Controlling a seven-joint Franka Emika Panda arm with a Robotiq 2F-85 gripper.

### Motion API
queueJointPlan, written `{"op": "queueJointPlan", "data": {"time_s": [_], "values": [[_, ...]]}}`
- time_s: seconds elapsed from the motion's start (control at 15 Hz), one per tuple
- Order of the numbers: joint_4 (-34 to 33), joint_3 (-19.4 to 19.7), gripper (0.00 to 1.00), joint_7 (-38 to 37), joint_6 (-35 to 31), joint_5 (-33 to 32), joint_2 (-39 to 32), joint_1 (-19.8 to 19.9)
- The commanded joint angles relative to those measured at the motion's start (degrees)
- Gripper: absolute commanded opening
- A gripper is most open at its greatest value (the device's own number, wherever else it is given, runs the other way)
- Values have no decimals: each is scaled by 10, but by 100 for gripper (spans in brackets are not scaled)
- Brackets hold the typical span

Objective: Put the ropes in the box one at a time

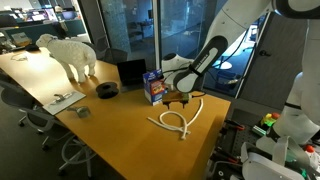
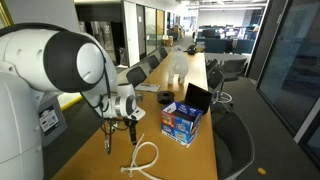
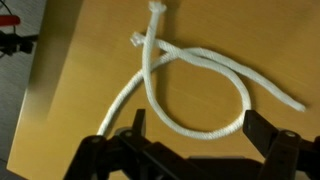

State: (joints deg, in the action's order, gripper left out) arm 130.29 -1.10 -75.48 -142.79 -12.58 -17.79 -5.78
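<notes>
My gripper needs to go next to the looped rope's crossing (image 1: 184, 131) (image 3: 149, 44) beside its two frayed ends and close there, taking both strands together.
Cream-white ropes (image 1: 180, 122) lie in a crossed loop on the wooden table, toward its near end. They also show in an exterior view as ropes (image 2: 146, 158) and fill the wrist view as ropes (image 3: 243, 95). The blue box (image 1: 155, 88) stands open-topped just beyond them, and appears again as the box (image 2: 182, 120). My gripper (image 1: 178, 101) hangs a little above the ropes, between them and the box. In the wrist view the gripper (image 3: 200, 130) is open, its fingers either side of the loop's lower arc, touching nothing.
A dark round roll (image 1: 106, 90), a black box-like item (image 1: 131, 72) and a white sheep figure (image 1: 70, 52) stand farther along the table (image 1: 110, 115). Office chairs (image 1: 30, 112) line both long sides. The table's end edge runs just past the ropes.
</notes>
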Motion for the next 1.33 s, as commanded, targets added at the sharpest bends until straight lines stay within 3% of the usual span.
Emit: {"op": "queueJointPlan", "data": {"time_s": [0.0, 0.2, 0.8, 1.27], "values": [[31, -21, 100, 117, 15, 108, -12, 17], [43, -19, 100, 204, 1, 150, -32, 16], [15, -7, 100, 318, -31, 211, -147, 14], [-27, -3, 100, 390, -111, 241, -224, 11]]}}
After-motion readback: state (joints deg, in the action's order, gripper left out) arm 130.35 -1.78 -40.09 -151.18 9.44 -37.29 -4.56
